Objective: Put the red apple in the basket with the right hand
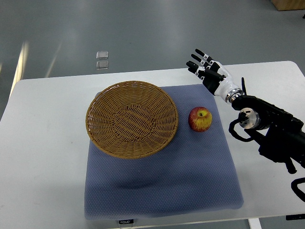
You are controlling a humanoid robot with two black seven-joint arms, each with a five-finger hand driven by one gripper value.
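The robot's right gripper should next move to the red apple beside the wicker basket and close around the apple's middle (200,119).
A red apple (200,119) with a yellow patch sits on the blue mat (162,181), just right of the basket. The round wicker basket (97,131) lies on the mat's upper left part and holds nothing. My right hand (205,67) hovers above the table's far edge, up and right of the apple, with its fingers spread and nothing in them. Its black forearm (271,129) enters from the right edge. The left arm does not show.
The white table (43,157) carries the mat. Two small clear squares (102,59) lie on the grey floor beyond the table's far edge. A wooden corner (288,5) shows at the top right.
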